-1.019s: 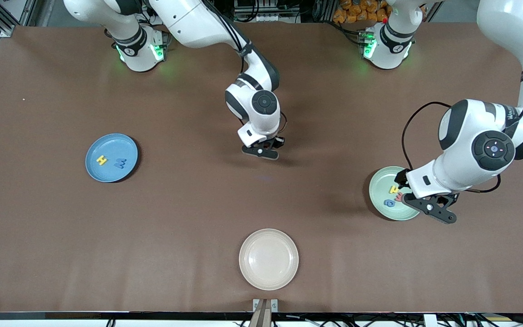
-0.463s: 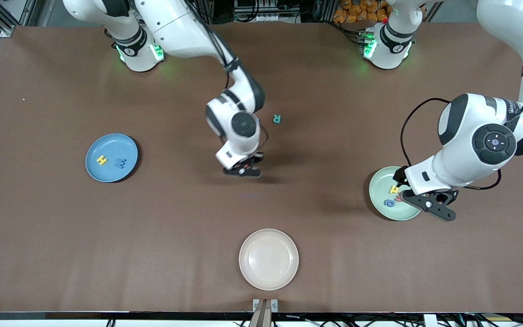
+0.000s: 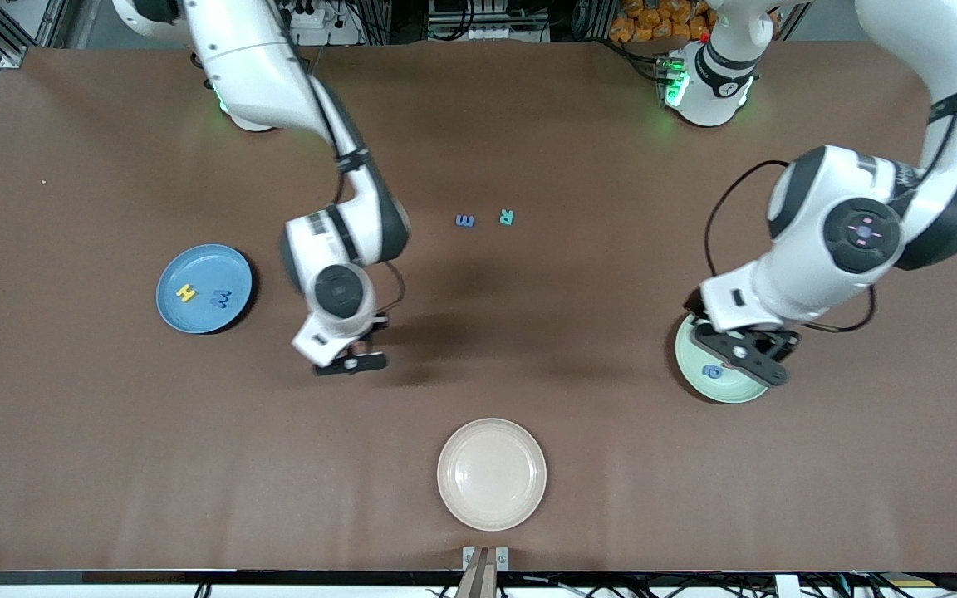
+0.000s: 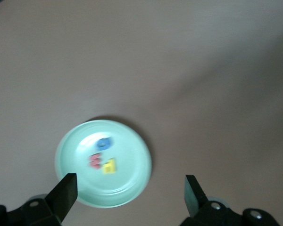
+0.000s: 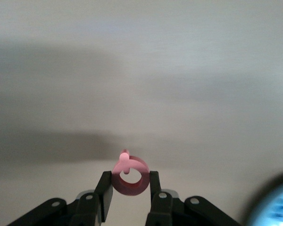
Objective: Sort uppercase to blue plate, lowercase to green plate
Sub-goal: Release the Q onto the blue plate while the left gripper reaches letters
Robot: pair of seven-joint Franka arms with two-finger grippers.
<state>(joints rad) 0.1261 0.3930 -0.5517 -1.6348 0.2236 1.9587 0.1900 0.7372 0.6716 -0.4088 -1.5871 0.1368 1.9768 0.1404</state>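
Next, I release the red Q from my right gripper on the blue plate [image 3: 227, 271], between the blue W and the rim nearest the bases.
My right gripper [image 3: 351, 359] is shut on a red Q [image 5: 130, 190], held in the air over bare table beside the blue plate [image 3: 204, 264]. That plate holds a yellow H [image 3: 186, 292] and a blue W [image 3: 219, 298]. A teal R [image 3: 507, 218] and a blue e [image 3: 464, 221] lie side by side on the table, nearer the robots' bases. My left gripper [image 3: 744, 353] hangs open and empty over the green plate [image 3: 732, 392]. In the left wrist view that plate [image 4: 127, 179] carries a blue g [image 4: 104, 142], a red w [image 4: 95, 160] and a yellow letter [image 4: 109, 165].
An empty cream plate [image 3: 492, 473] sits near the table's front edge, at its middle. The brown table runs bare between the three plates.
The right arm has swung from the table's middle toward the blue plate with the red Q, uncovering the teal R and blue e. The left gripper has shifted slightly over the green plate.
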